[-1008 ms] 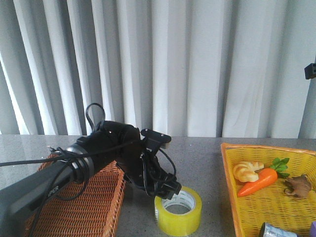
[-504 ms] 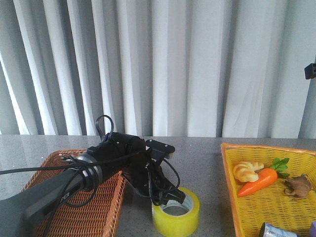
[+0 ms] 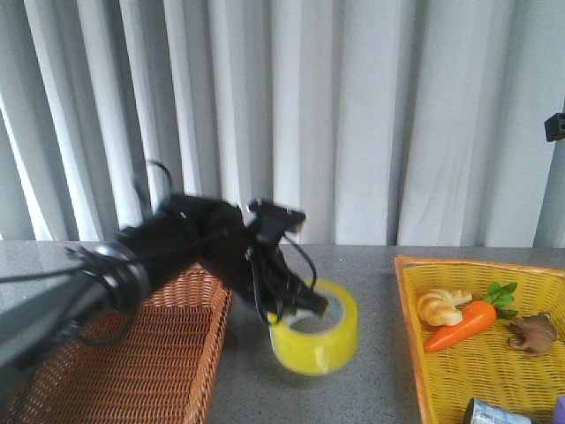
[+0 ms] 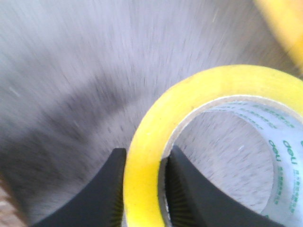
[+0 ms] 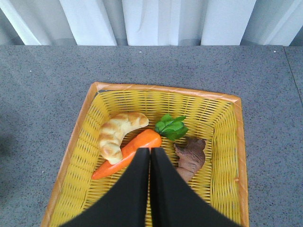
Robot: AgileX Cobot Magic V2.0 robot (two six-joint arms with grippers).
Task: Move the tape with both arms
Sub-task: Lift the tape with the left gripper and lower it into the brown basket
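Observation:
The yellow tape roll, now hanging above the table between the baskets, will be released by my left gripper in the middle of the brown wicker basket (image 3: 146, 348).
The yellow tape roll (image 3: 320, 329) with its white printed core hangs tilted above the grey table between the two baskets. My left gripper (image 3: 287, 309) is shut on its near wall. In the left wrist view the black fingers (image 4: 111, 189) pinch the yellow band of the tape (image 4: 199, 90), one outside and one inside the ring. My right gripper (image 5: 150, 153) is shut and empty, above the yellow basket (image 5: 222, 101). Only a small black part of the right gripper shows at the right edge of the front view.
A brown wicker basket (image 3: 53, 380) lies at the left under my left arm. The yellow basket (image 3: 415, 353) at the right holds a croissant (image 3: 442, 306), a carrot (image 3: 468, 322), a brown toy animal (image 3: 532, 334) and a silvery cylinder (image 3: 494, 413). White curtains hang behind.
My left gripper has lifted the tape off the table; the roll now hangs tilted and higher. The left arm has risen and blurs with motion.

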